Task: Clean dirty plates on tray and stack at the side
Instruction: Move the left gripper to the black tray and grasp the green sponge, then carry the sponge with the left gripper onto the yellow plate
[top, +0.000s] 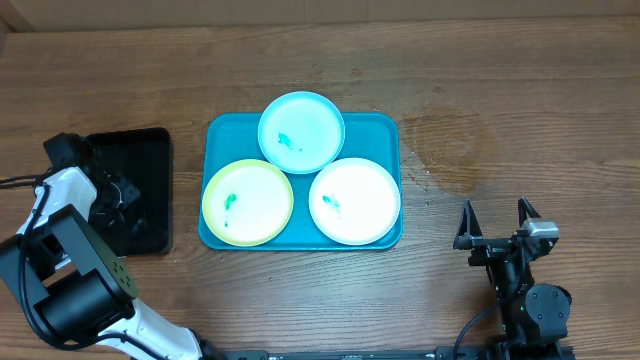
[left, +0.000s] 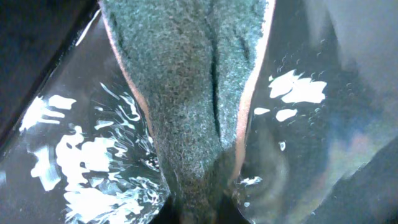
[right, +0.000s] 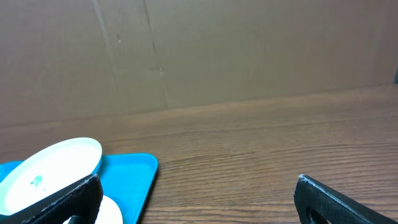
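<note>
The robot's left gripper pinches the sponge near one end, with most of it reaching ahead, so it should open and take its middle (left: 189, 102) before carrying it to the plates.
Three plates lie on the turquoise tray (top: 380, 128): a mint-blue plate (top: 301, 131) at the back, a yellow-green plate (top: 247, 202) front left and a white plate (top: 355, 201) front right, each with a small teal smear. My left gripper (top: 118, 200) is down in the black tray (top: 150, 150), left of the turquoise tray. In the left wrist view it is shut on a folded green sponge (left: 186, 81) that lies in water. My right gripper (top: 495, 235) is open and empty, right of the turquoise tray, raised over the table.
The right wrist view shows the open fingers (right: 196, 186), the turquoise tray's corner (right: 127, 177), the mint-blue plate (right: 53, 171) and a cardboard wall behind. Bare wooden table lies between the turquoise tray and the right gripper.
</note>
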